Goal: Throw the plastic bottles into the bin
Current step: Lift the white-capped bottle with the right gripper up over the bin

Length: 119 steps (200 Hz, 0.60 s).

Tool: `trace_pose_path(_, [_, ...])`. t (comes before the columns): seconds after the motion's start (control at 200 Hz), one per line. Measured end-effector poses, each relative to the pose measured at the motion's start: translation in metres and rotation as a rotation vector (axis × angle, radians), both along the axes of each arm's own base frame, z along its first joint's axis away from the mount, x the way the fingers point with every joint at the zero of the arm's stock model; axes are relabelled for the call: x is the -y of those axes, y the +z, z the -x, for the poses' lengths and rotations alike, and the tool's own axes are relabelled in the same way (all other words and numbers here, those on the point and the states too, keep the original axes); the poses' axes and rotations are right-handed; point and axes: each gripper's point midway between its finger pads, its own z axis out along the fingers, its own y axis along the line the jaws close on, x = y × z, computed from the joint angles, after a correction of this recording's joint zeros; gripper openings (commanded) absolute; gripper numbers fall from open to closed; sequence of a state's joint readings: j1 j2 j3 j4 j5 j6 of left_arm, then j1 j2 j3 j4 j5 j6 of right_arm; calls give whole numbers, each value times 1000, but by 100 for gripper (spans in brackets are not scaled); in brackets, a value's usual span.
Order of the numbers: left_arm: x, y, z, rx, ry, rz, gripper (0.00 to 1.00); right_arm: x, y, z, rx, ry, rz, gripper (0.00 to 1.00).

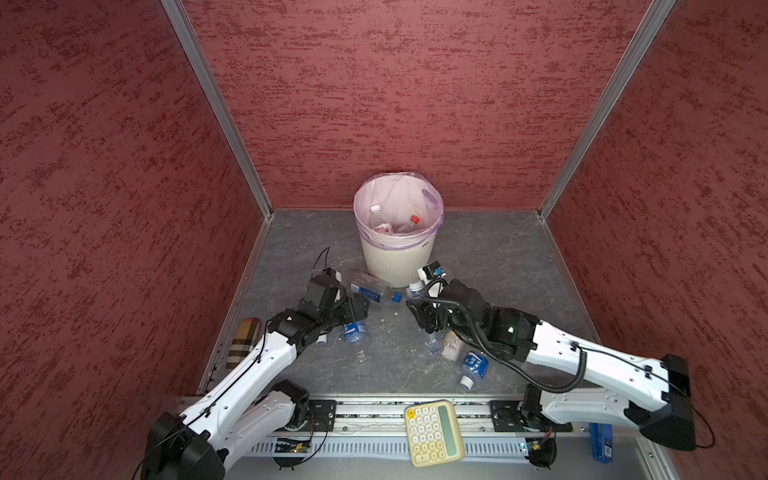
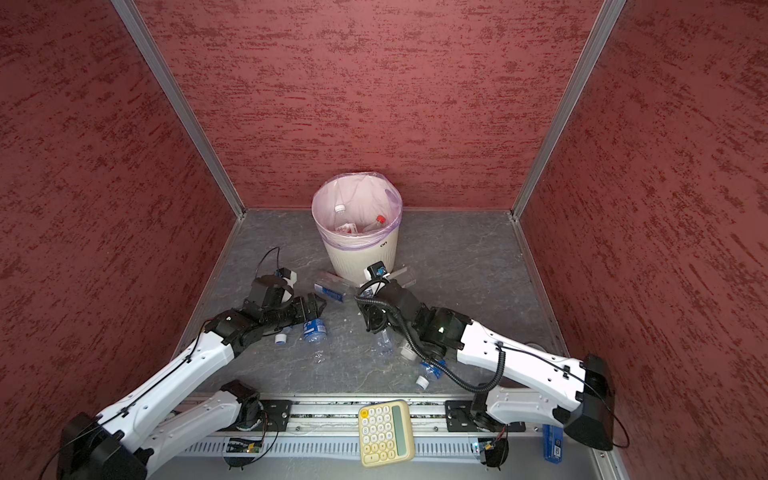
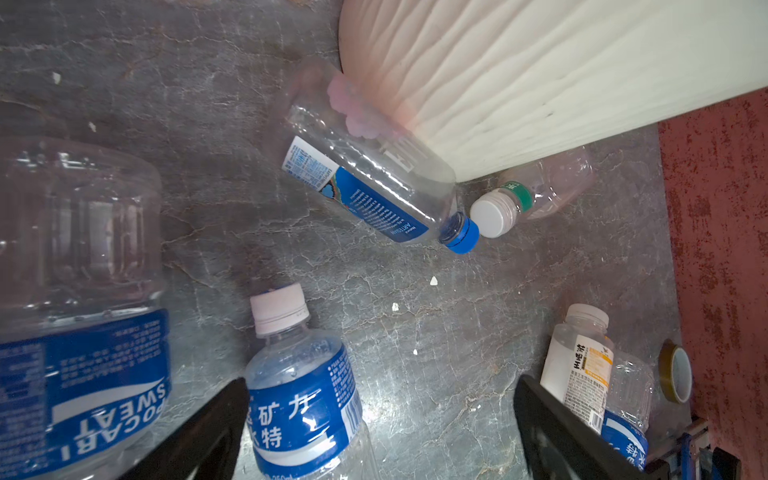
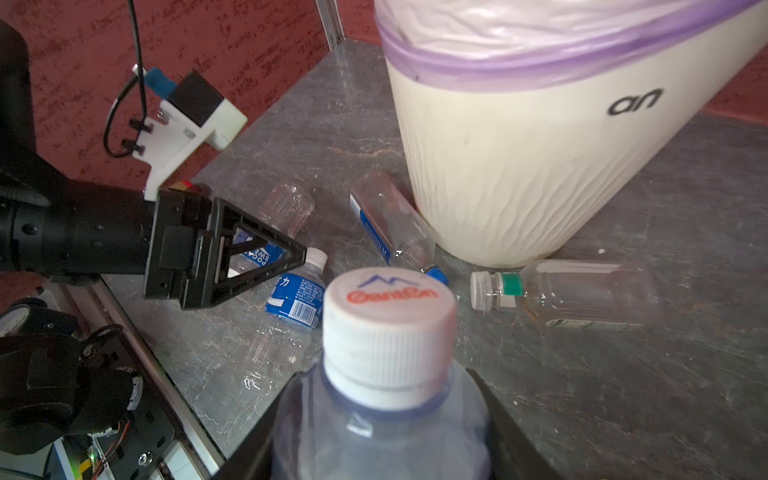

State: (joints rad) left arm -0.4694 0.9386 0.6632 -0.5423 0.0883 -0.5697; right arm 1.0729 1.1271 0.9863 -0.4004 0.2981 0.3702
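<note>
Next, I lift the clear white-capped bottle with my right gripper and release it from above the bin's lilac liner (image 1: pixel 403 208).
The cream ribbed bin (image 1: pixel 395 262) (image 2: pixel 359 257) with its lilac liner stands at the back and holds at least two bottles. My right gripper (image 1: pixel 419 309) (image 4: pixel 380 436) is shut on a clear white-capped bottle (image 4: pixel 386 332), raised before the bin's foot. My left gripper (image 1: pixel 360 305) (image 3: pixel 380 436) hangs open over the floor, and a blue-labelled bottle (image 3: pixel 299 399) (image 1: pixel 354 330) lies between its fingers, beside one of them. A blue-capped bottle (image 1: pixel 372 291) (image 3: pixel 374 187) and a green-banded one (image 4: pixel 573 295) lie against the bin. More bottles (image 1: pixel 473 368) lie under the right arm.
Red walls close in three sides. A yellow calculator (image 1: pixel 434 432) lies on the front rail, a plaid cylinder (image 1: pixel 243 345) along the left edge, a tape roll (image 3: pixel 675 376) by the right wall, and a blue box (image 1: pixel 600 442) at front right.
</note>
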Motion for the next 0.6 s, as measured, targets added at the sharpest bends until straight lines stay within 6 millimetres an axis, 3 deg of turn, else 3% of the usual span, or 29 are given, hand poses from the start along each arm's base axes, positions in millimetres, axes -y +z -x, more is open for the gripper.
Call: trace_pose_path(0.596, [32,11,4,49,-108,-14,99,49,57,4,173,-111,-191,46])
